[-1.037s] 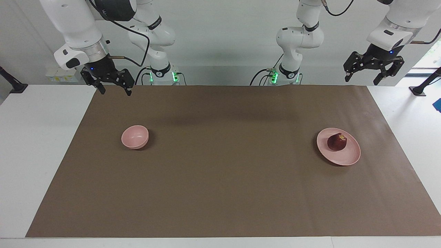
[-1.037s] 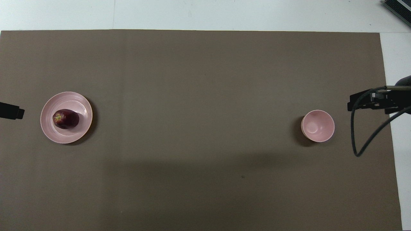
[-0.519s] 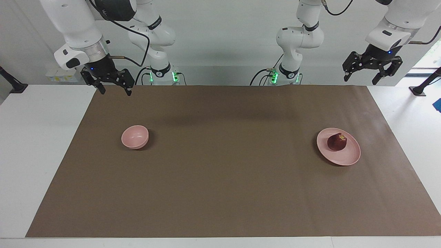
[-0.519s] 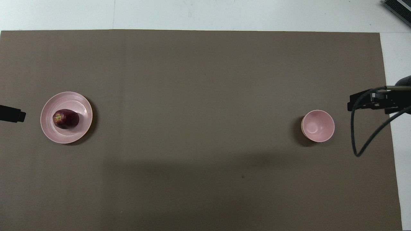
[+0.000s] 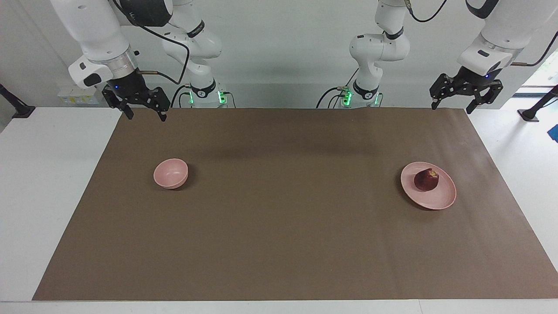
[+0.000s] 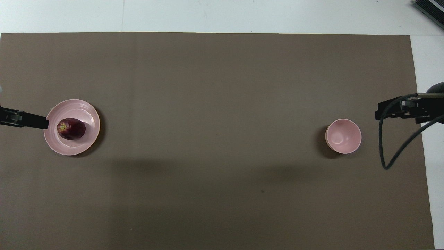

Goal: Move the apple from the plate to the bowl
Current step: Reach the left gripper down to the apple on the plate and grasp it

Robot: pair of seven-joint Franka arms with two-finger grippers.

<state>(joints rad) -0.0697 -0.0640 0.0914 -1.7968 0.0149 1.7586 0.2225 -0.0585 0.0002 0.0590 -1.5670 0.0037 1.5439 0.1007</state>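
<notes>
The dark red apple [image 6: 72, 128] lies on the pale pink plate, and next my left gripper needs to close around its middle.
The dark red apple [image 5: 426, 179] [image 6: 71, 128] lies on the pale pink plate [image 5: 441, 199] [image 6: 69, 148] toward the left arm's end of the table. The small pink bowl [image 5: 168, 182] [image 6: 357, 130] stands with nothing in it toward the right arm's end. My left gripper [image 5: 450, 108] hangs open, high in the air, touching nothing. In the overhead view one of its fingers [image 6: 34, 122] overlaps the plate's rim. My right gripper [image 5: 147, 117] waits open, raised over the mat's border, with nothing between its fingers.
A brown mat [image 5: 279, 244] covers most of the white table [image 5: 43, 174]. A black cable [image 6: 384, 159] loops down from the right arm beside the bowl. A dark object [image 6: 430, 8] sits at the table's corner farthest from the robots.
My left gripper has moved in over the mat toward the plate; seen from overhead, its finger now reaches the plate's rim. The right arm, apple, plate and bowl have not moved.
</notes>
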